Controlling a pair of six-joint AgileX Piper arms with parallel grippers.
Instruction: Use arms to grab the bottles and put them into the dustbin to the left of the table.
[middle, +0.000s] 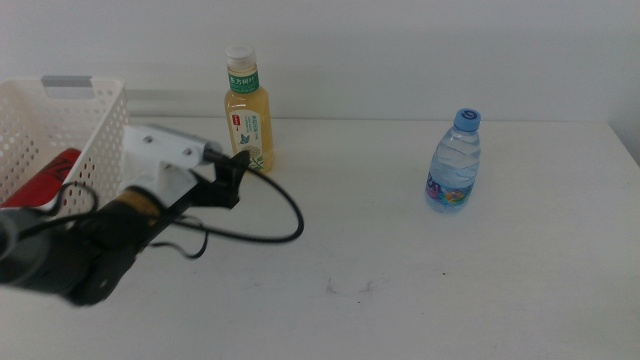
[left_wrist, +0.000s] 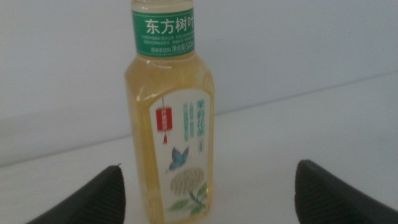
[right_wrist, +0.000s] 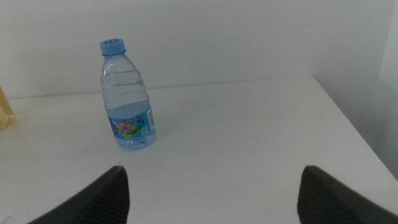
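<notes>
The middle of the white label (middle: 249, 137) (left_wrist: 180, 149) on the yellow tea bottle's body, well below the green label, is the spot my left gripper needs to close around.
The yellow tea bottle (middle: 248, 120) with a white cap and green label stands upright at the back of the white table (middle: 400, 280). My left gripper (middle: 238, 166) is open just in front of it. In the left wrist view the tea bottle (left_wrist: 171, 112) fills the space ahead of the left gripper (left_wrist: 208, 168), untouched and nearer one jaw. The clear blue-capped water bottle (middle: 455, 165) stands upright at the right. The right wrist view shows this water bottle (right_wrist: 127, 106) ahead of my open, empty right gripper (right_wrist: 212, 171). The white lattice basket (middle: 100, 130) stands at the left with the red can (middle: 45, 182) inside.
The left arm's black cable (middle: 285, 225) loops over the table in front of the tea bottle. The table's right edge (right_wrist: 354, 124) lies beyond the water bottle. A white wall rises behind the table.
</notes>
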